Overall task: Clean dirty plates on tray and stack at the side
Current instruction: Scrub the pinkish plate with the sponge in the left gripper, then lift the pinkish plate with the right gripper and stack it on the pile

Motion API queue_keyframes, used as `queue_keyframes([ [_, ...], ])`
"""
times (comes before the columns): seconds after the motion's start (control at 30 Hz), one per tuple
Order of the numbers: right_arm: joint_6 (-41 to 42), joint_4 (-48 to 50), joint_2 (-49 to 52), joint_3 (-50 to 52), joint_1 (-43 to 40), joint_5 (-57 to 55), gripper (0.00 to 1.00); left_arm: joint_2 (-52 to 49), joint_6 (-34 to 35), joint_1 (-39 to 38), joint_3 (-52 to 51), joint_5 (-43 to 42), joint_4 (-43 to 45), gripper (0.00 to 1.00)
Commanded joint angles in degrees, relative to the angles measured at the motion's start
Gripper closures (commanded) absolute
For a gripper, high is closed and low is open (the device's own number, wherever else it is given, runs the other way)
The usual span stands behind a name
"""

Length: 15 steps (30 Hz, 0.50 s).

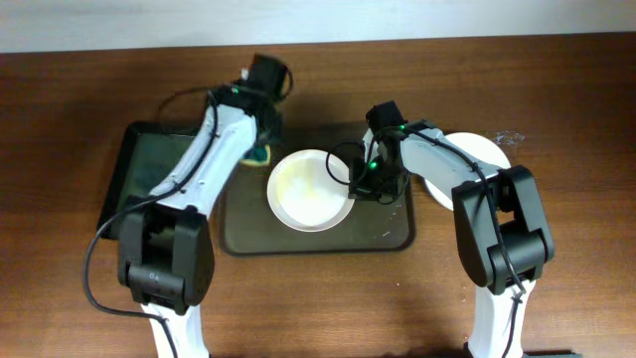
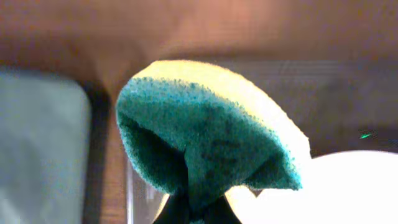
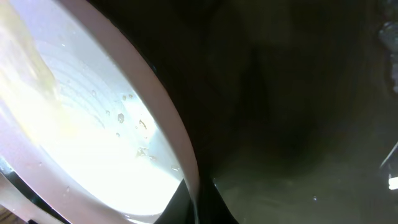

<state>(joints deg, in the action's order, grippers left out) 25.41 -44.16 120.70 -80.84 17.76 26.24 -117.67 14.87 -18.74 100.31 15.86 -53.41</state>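
Observation:
The robot's right gripper should release the white plate on top of the other white plates (image 1: pixel 469 169) next to the brown tray.
A white dirty plate (image 1: pixel 310 189) with yellowish smears sits on the dark brown tray (image 1: pixel 388 234). My right gripper (image 1: pixel 360 185) is shut on its right rim; the right wrist view shows the rim (image 3: pixel 180 149) pinched between the fingers (image 3: pixel 194 208). My left gripper (image 1: pixel 260 139) is shut on a green-yellow sponge (image 2: pixel 205 130), held at the tray's back left edge, just left of the plate (image 2: pixel 354 186). Another white plate lies on the table to the right of the tray, partly hidden by the right arm.
A smaller black tray (image 1: pixel 149 169) lies left of the brown tray, under the left arm. Wooden table (image 1: pixel 556 249) surrounds both. Small specks lie at the far right (image 1: pixel 512 139).

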Motion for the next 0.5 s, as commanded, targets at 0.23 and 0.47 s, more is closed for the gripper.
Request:
queue_keyframes([
  [0.23, -3.5, -8.5, -8.4, -4.4, -0.5, -15.5, 0.96, 0.0, -3.0, -0.2, 7.1, -11.0, -6.8, 1.0],
  [0.47, -3.9, -15.1, -21.6, -4.7, 0.7, -29.5, 0.96, 0.0, -3.0, 1.4, 7.1, -11.2, -6.6, 1.0],
])
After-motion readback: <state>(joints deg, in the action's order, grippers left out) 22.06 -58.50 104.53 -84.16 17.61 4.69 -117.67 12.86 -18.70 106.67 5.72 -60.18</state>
